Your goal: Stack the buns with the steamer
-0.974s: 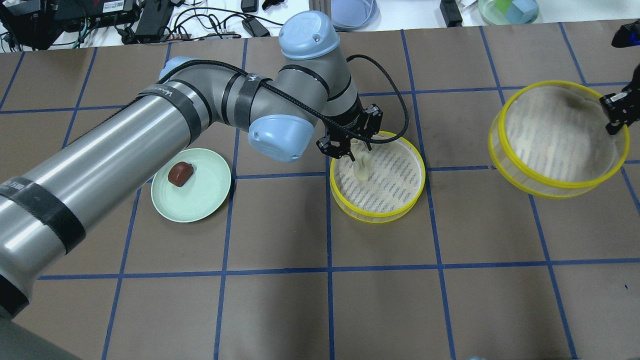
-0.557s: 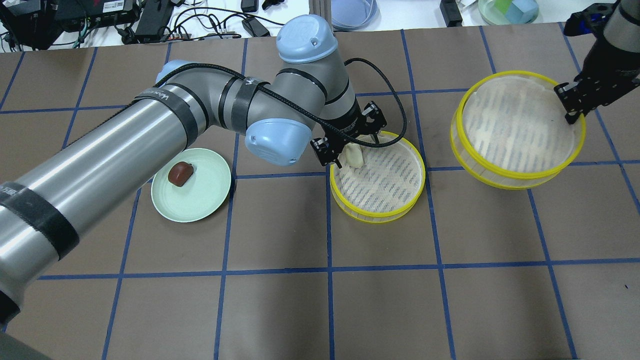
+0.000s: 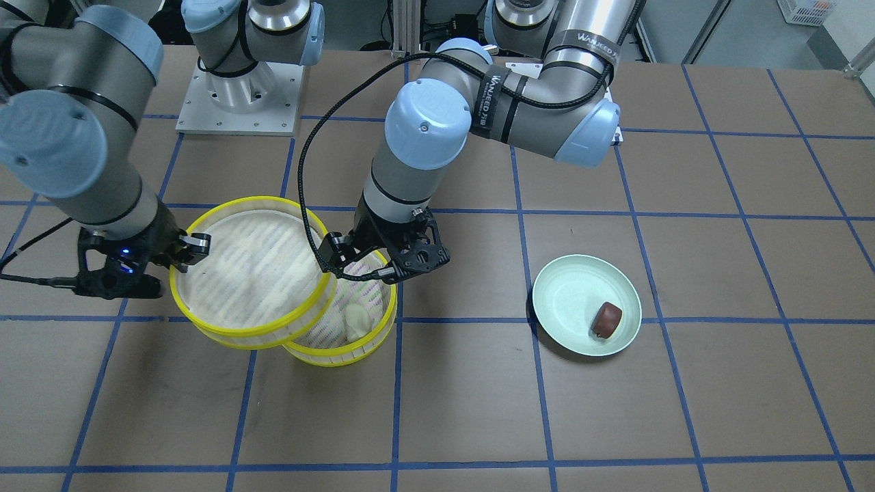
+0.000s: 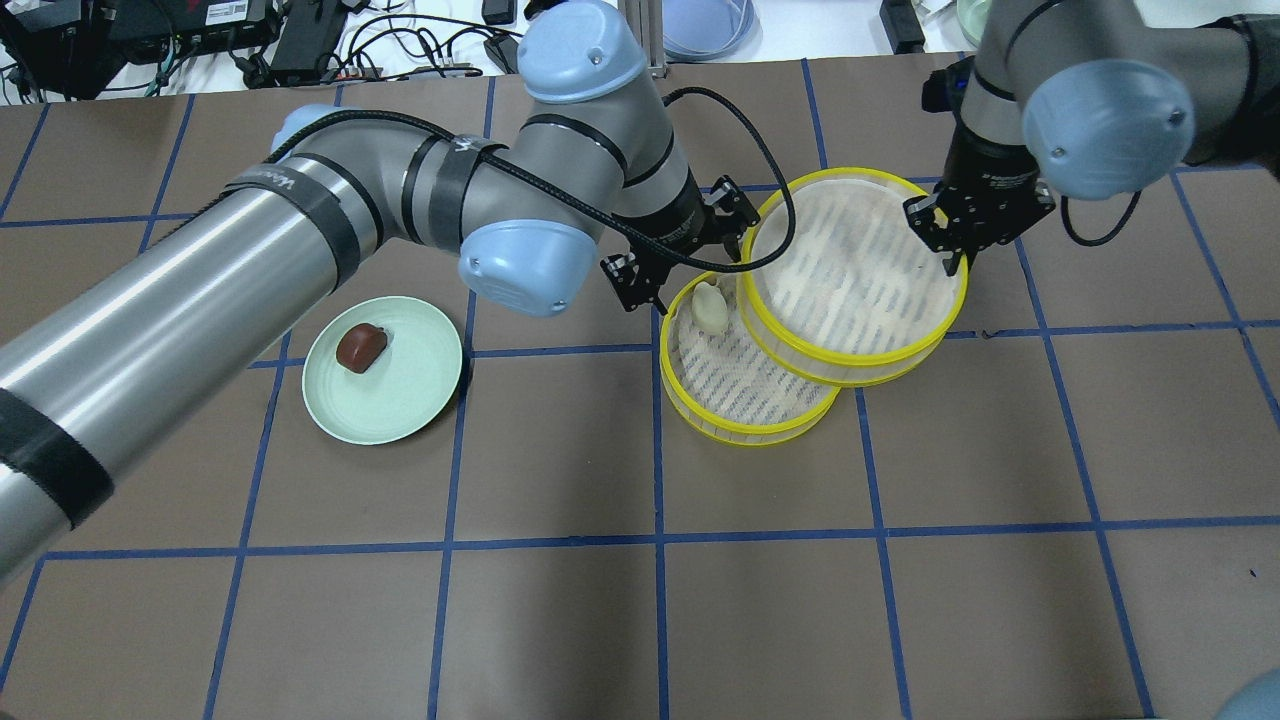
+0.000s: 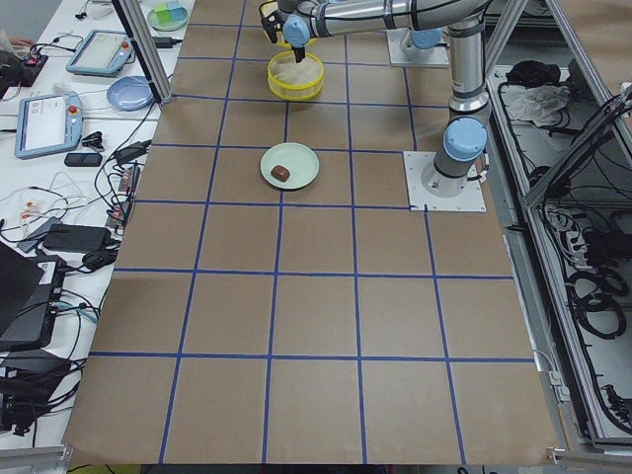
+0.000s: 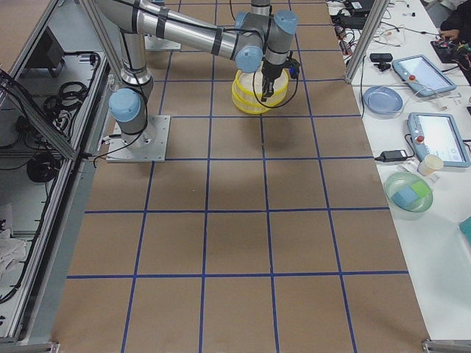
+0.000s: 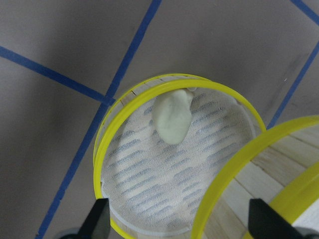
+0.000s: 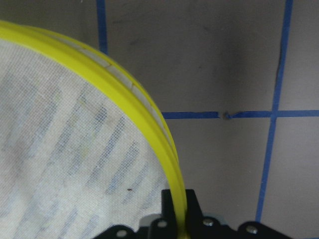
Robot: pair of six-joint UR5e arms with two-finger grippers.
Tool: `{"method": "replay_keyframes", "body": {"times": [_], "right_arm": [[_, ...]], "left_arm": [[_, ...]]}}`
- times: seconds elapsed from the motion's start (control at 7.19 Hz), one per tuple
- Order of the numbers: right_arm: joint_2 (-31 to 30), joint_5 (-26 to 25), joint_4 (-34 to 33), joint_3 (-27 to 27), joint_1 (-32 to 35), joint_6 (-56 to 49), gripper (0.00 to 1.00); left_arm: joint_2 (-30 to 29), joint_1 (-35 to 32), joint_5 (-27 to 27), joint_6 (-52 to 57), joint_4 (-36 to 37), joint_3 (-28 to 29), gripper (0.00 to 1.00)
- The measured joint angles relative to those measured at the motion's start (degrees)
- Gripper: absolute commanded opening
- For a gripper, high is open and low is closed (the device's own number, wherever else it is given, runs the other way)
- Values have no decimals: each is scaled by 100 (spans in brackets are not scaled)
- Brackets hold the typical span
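Observation:
My right gripper will let go of the tilted steamer tray on the lower yellow-rimmed steamer tray (image 3: 329,287), so that it covers the cream-white bun.
The cream-white bun (image 4: 710,308) lies loose in the lower yellow-rimmed steamer tray (image 4: 745,425), near its far-left rim; it also shows in the left wrist view (image 7: 173,119). My left gripper (image 4: 680,262) hangs open and empty just above that rim. My right gripper (image 4: 955,255) is shut on the far-right rim of a second steamer tray (image 4: 850,270), held tilted above the first and overlapping its right part. The reddish-brown bun (image 4: 360,347) sits on the pale green plate (image 4: 400,400) to the left.
My left arm's long link (image 4: 200,300) crosses above the table's left half, near the plate. A blue dish (image 4: 705,25), cables and devices lie on the white bench behind the table. The brown mat with blue grid lines reaches to the front.
My right gripper has carried the second steamer tray leftward until it overlaps the first. My left gripper has let go of the cream bun and drawn back toward the tray's far-left rim.

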Motion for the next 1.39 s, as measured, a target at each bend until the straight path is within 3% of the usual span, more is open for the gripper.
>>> {"method": "replay_keyframes", "body": {"times": [0.56, 0.83, 1.39], "right_arm": [[255, 191, -157, 8, 514, 510, 0], [358, 183, -340, 97, 677, 582, 0], [427, 127, -1504, 752, 698, 119, 0]], "left_arm": [[725, 1028, 15, 1602, -1025, 36, 100], [980, 1855, 110, 2820, -1626, -7, 100], [983, 3331, 790, 5222, -1987, -672, 100]]}}
